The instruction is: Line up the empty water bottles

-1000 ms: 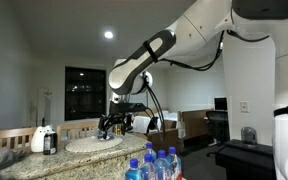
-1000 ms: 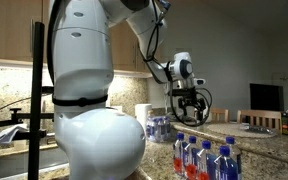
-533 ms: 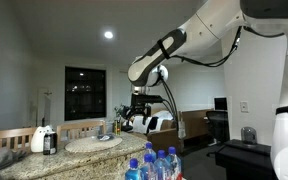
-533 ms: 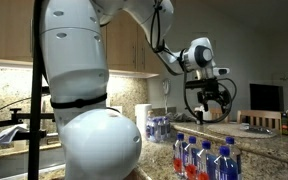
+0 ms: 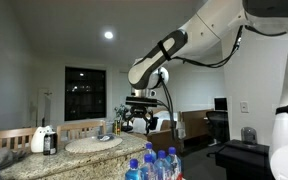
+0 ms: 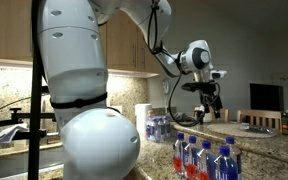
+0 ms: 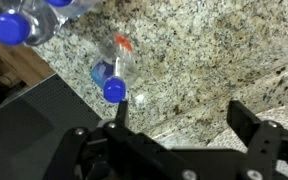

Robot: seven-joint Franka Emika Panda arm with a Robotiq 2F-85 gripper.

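Observation:
The water bottle with the red-orange label stands apart from the other bottles, and my gripper will close on the blue cap (image 5: 148, 146) (image 7: 114, 90) of that bottle.
Several clear water bottles with blue caps stand in a cluster at the near counter edge in both exterior views (image 5: 152, 164) (image 6: 203, 159). More bottles stand further back by the wall (image 6: 158, 127). In the wrist view one bottle (image 7: 113, 72) with a blue cap and a red-orange label stands below me on the granite, with other blue-capped bottles (image 7: 22, 20) at the upper left. My gripper (image 7: 184, 118) is open and empty, hovering high above the counter in both exterior views (image 5: 140, 118) (image 6: 211, 103), beside that single bottle.
A white cat-shaped lamp and a black can stand at the counter's far end beside a round pale placemat (image 5: 93, 144). A paper towel roll (image 6: 142, 117) stands near the back bottles. Speckled granite counter (image 7: 214, 50); a dark drop-off lies past its edge (image 7: 34, 105).
My gripper rose from over the round placemat and swung sideways along the counter. In the last half second the wrist turned and stayed nearly in place. It stays open and empty.

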